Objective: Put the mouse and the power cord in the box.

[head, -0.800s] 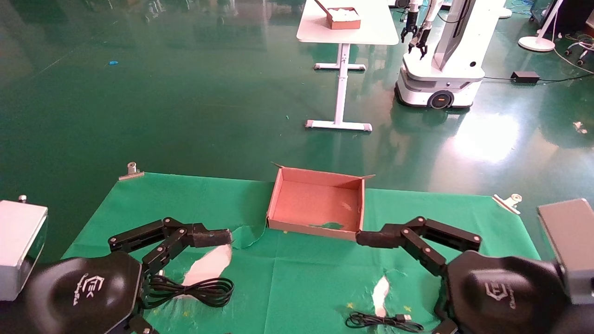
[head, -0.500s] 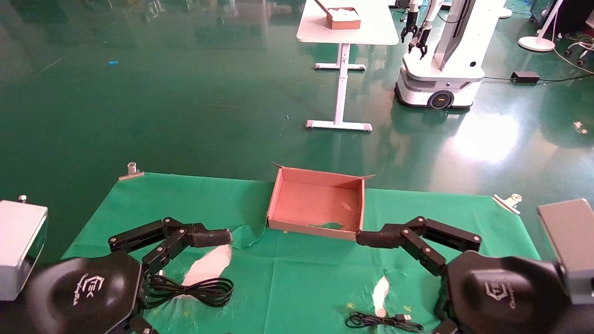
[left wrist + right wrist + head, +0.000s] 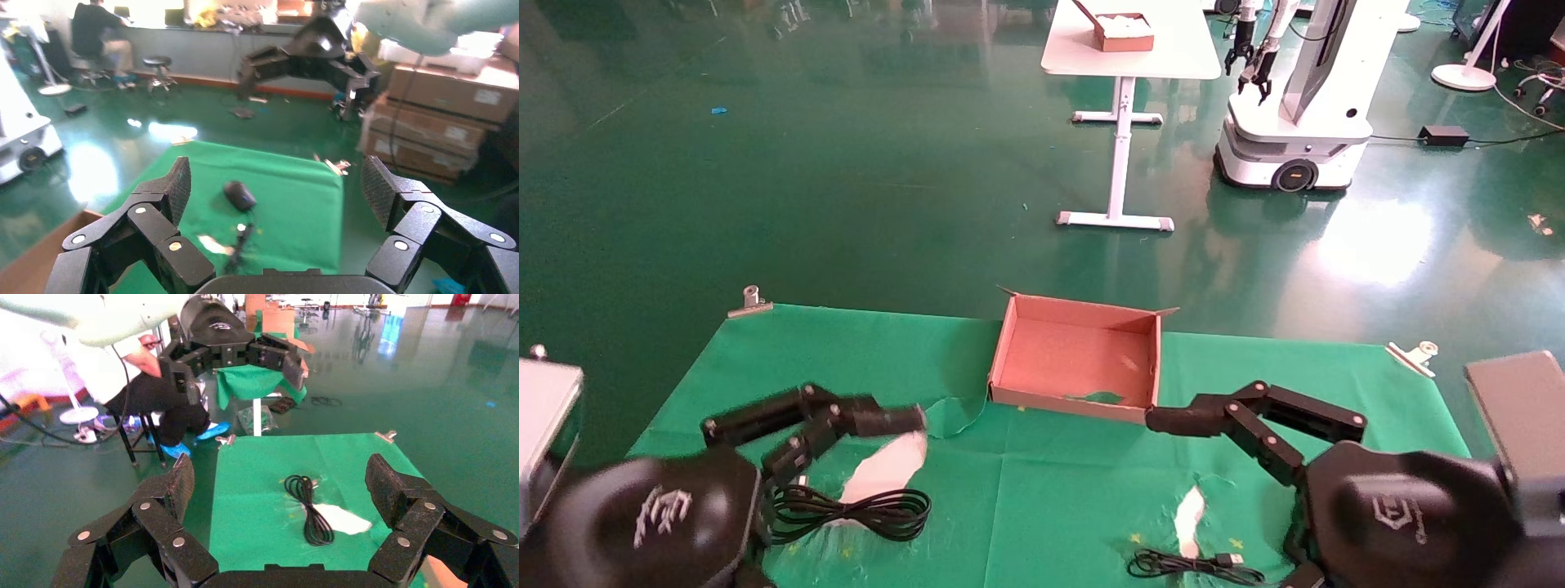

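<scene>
Next, my left gripper will go to the power cord's tied middle (image 3: 850, 510), where its black loops bunch together, and close there.
The brown cardboard box (image 3: 1075, 359) sits open at the table's far middle. The power cord (image 3: 854, 512) lies in long black loops near the front left; the right wrist view shows the power cord (image 3: 310, 508) too. The black mouse (image 3: 240, 195) lies on the green cloth, seen only in the left wrist view, with its thin cable (image 3: 1189, 565) and USB plug at the front right. My left gripper (image 3: 903, 420) hovers open above the cord, left of the box. My right gripper (image 3: 1166, 420) hangs open by the box's near right corner. Both hold nothing.
White torn patches (image 3: 888, 465) show through the green cloth (image 3: 1042, 490). Metal clips (image 3: 750, 300) hold its far corners. On the floor beyond stand a white table (image 3: 1128, 49) and another robot (image 3: 1295, 106).
My left arm has shifted slightly to the left and toward the near edge. The right arm, cord and box have not moved.
</scene>
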You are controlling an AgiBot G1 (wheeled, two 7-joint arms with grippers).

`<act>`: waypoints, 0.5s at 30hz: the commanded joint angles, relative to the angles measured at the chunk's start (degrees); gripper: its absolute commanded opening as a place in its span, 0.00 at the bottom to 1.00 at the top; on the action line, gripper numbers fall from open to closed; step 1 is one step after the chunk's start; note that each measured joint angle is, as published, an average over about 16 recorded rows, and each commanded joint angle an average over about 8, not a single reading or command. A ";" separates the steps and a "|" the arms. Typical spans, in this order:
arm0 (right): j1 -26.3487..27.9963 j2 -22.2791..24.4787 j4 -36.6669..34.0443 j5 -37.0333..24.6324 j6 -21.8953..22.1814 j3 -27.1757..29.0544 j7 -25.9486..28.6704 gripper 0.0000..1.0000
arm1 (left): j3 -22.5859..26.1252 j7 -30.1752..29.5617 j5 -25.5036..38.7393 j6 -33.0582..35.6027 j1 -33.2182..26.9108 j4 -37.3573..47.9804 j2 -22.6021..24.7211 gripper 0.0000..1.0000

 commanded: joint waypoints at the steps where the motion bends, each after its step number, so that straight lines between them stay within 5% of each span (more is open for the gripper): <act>1: -0.23 0.42 0.30 -1.69 0.33 -0.45 -0.45 1.00 | 0.86 0.07 2.16 -0.14 0.12 -0.49 -0.51 1.00; 9: 4.48 0.62 2.60 -19.10 2.75 -6.04 1.38 1.00 | 10.45 -8.53 28.93 -2.87 -7.64 -1.16 0.89 1.00; 15: 6.33 -0.18 2.65 -24.82 3.62 -7.79 4.49 1.00 | 14.66 -13.14 40.31 -3.65 -12.03 -1.67 3.39 1.00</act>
